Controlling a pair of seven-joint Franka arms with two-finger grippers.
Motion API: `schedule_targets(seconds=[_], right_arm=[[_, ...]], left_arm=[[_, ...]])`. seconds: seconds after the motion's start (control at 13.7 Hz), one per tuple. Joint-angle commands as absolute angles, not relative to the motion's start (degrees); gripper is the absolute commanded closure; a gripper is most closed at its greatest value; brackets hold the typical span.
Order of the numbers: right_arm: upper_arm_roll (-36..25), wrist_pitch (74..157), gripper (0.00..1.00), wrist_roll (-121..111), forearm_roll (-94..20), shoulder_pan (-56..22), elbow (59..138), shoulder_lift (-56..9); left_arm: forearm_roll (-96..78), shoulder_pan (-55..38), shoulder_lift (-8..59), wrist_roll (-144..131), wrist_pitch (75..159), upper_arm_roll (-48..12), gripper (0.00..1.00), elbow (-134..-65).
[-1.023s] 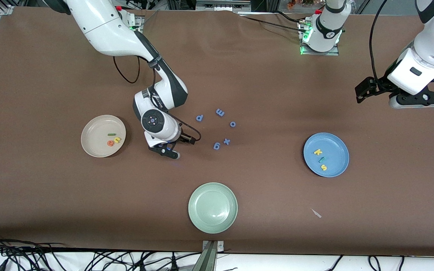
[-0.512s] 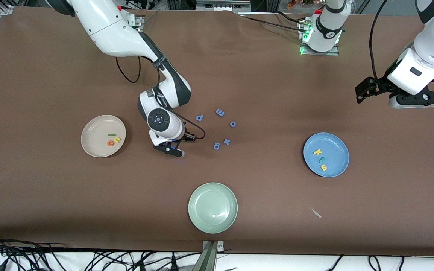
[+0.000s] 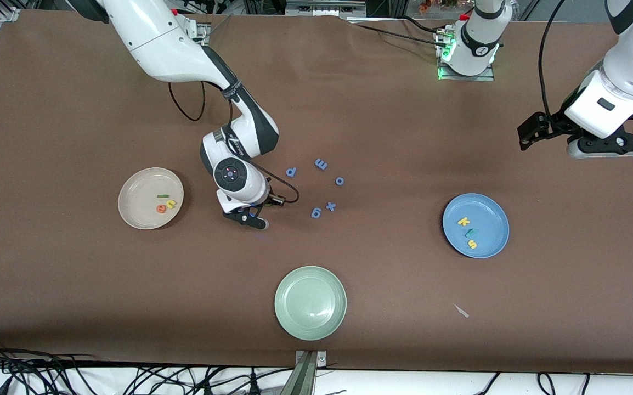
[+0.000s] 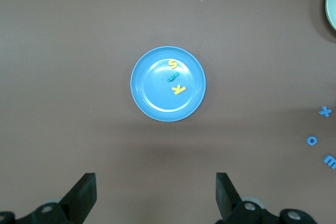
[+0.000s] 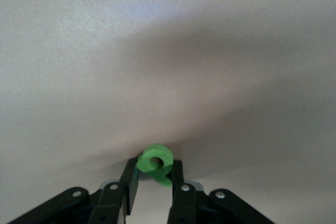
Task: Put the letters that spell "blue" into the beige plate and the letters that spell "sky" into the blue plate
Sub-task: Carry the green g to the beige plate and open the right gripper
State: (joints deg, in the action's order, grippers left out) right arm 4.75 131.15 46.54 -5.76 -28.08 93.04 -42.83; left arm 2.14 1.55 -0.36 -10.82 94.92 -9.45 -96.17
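My right gripper is holding the green "b". It will let go of it in the middle of the beige plate [image 3: 153,202], beside the orange "e".
My right gripper [image 3: 247,219] is low over the table between the beige plate [image 3: 140,185] and the loose blue-purple letters. In the right wrist view its fingers [image 5: 176,174] are shut on a green letter [image 5: 155,162], which the hand hides in the front view. The beige plate holds the green "l" [image 3: 163,196], yellow "u" [image 3: 171,203] and orange "e" [image 3: 160,208]. On the blue plate [image 3: 493,213] [image 4: 152,100] lie the yellow "k" [image 3: 463,221], teal "l" [image 3: 469,232] and yellow "s" [image 3: 473,244]. My left gripper [image 3: 607,146] [image 4: 156,198] waits open and empty, high over the left arm's end of the table.
Several blue-purple letters [image 3: 321,163] lie scattered on the table beside my right gripper, toward the left arm's end. A pale green plate [image 3: 310,302] sits nearer the front camera. A small white scrap [image 3: 462,311] lies near the blue plate.
My right gripper shifted slightly toward the blue-purple letters and its fingers closed on the green "g". The left arm has not moved.
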Motion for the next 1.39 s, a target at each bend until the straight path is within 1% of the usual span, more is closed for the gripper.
schedule_targets(seconds=[0.0, 0.15, 0.29, 0.44, 0.51, 0.73, 0.8, 1.02, 1.1, 1.17, 1.24, 1.32], right_arm=[[4.31, 128.78, 0.86, 46.58, -6.59, -27.08, 90.71, -42.19], [4.13, 124.03, 0.86, 45.53, -5.89, -24.62, 89.74, -40.61], [3.87, 119.90, 0.86, 39.41, -5.71, -22.60, 89.82, -38.68], [0.11, 114.55, 0.86, 33.08, -5.63, -21.62, 90.09, -37.27], [-1.91, 113.13, 0.86, 30.78, -5.71, -21.62, 90.09, -36.57], [-8.42, 107.24, 0.86, 22.70, -6.15, -21.45, 90.18, -36.21], [-10.35, 105.57, 0.84, 21.28, -6.15, -21.45, 90.18, -36.21], [-13.44, 102.22, 0.83, 16.80, -6.15, -19.61, 90.18, -36.47], [-13.45, 101.43, 0.79, 15.66, -6.15, -18.12, 90.18, -36.65], [-13.45, 101.08, 0.63, 15.12, -6.15, -16.97, 90.18, -36.82], [-13.45, 100.12, 0.19, 15.12, -6.15, -16.61, 90.18, -36.91], [-13.45, 99.50, 0.00, 15.55, -6.41, -16.61, 89.91, -37.00]], left_arm=[[0.79, 1.93, 0.09, -9.67, 94.04, -9.67, 0.00, -94.92], [0.79, 1.93, 0.09, -9.67, 94.04, -9.67, 0.00, -94.92], [0.79, 1.93, 0.09, -9.67, 94.04, -9.67, 0.00, -94.83], [0.79, 1.93, 0.09, -9.67, 94.04, -9.67, 0.00, -94.92], [0.79, 1.93, 0.09, -9.67, 94.04, -9.67, 0.00, -94.92], [0.79, 1.93, 0.09, -9.67, 93.96, -9.67, 0.00, -94.83], [0.79, 1.93, 0.09, -9.67, 94.04, -9.67, 0.00, -94.92], [0.79, 1.93, 0.09, -9.75, 94.04, -9.67, 0.00, -94.92], [0.79, 1.93, 0.09, -9.76, 93.96, -9.67, 0.00, -94.83], [0.79, 1.93, 0.09, -9.67, 93.96, -9.67, 0.00, -94.92], [0.79, 1.93, 0.09, -9.75, 93.96, -9.67, 0.00, -94.92], [0.79, 1.93, 0.09, -9.67, 93.96, -9.67, 0.00, -94.92]])
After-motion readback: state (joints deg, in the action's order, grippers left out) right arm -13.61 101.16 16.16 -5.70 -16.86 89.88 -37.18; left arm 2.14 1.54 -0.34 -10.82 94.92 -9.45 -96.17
